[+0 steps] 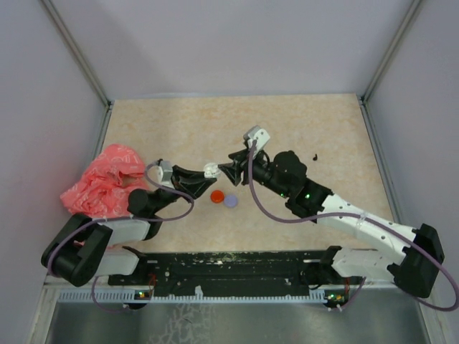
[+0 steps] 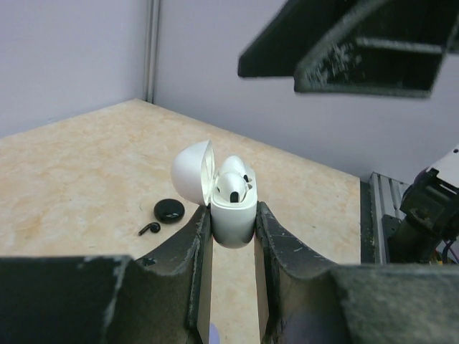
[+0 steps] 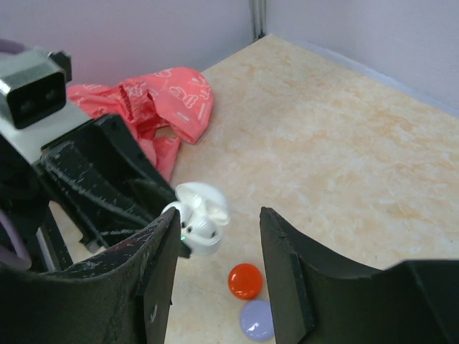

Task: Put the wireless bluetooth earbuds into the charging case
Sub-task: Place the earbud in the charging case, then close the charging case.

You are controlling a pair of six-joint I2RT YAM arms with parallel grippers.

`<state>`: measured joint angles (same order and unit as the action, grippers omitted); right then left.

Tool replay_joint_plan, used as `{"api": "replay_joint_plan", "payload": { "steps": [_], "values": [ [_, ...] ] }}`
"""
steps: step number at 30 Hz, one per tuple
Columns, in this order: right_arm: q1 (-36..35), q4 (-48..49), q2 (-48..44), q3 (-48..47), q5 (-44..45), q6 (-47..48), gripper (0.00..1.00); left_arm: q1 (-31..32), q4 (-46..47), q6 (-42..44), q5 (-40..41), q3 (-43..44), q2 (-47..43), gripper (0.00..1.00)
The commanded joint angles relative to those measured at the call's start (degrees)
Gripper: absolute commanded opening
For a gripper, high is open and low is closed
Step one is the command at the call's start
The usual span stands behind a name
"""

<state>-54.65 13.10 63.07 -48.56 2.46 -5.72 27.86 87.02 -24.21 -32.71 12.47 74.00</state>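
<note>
My left gripper will set down and release the white charging case on the table [image 1: 226,180], at a spot that is just behind the red and lilac discs.
The white charging case [image 2: 233,228] hangs above the table, lid [image 2: 191,172] tipped open, with my left gripper [image 2: 232,213] shut on its body. Two white earbuds [image 2: 231,189] sit in its wells. A black earbud [image 2: 149,228] lies loose on the table beside a black disc [image 2: 169,210]. My right gripper [image 3: 219,217] stands open just in front of the case [image 3: 203,228], nothing between its fingers. From above, the case [image 1: 211,170] sits between the left gripper [image 1: 203,173] and the right gripper [image 1: 229,170].
A red disc [image 1: 216,196] and a lilac disc [image 1: 230,201] lie on the table below the grippers. A crumpled pink bag [image 1: 106,179] lies at the left. Small black bits [image 1: 313,156] lie behind the right arm. Grey walls enclose the table.
</note>
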Motion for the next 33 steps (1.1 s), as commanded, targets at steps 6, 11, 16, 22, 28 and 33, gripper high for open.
{"api": "replay_joint_plan", "payload": {
  "steps": [6, 11, 16, 22, 28, 33],
  "values": [
    [14.73, -8.0, 0.05, -7.75, -33.53, -7.77, 0.6, -0.24, 15.52, -2.72, -9.67, 2.58, 1.99, 0.0],
    [18.13, -4.46, 3.77, -7.91, -45.68, -12.66, 0.62, -0.26, 15.54, -5.07, -14.63, 5.03, 2.89, 0.0],
    [18.22, -1.73, 8.28, -8.44, -52.09, -16.29, 0.63, 0.09, 15.54, -6.9, -18.4, 7.13, 3.35, 0.0],
    [18.35, 2.69, 10.84, -7.89, -56.93, -19.62, 0.61, 0.33, 15.54, -6.74, -18.31, 7.19, 3.37, 0.0],
    [19.02, 7.02, 9.27, -6.7, -60.61, -21.34, 0.58, 0.27, 15.56, -7.84, -14.67, 6.3, 5.83, 0.0],
    [20.78, 6.96, 6.89, -5.27, -59.61, -20.57, 0.57, 0.22, 15.15, -8.65, -12.65, 6.0, 7.09, 0.01]
  ]
}}
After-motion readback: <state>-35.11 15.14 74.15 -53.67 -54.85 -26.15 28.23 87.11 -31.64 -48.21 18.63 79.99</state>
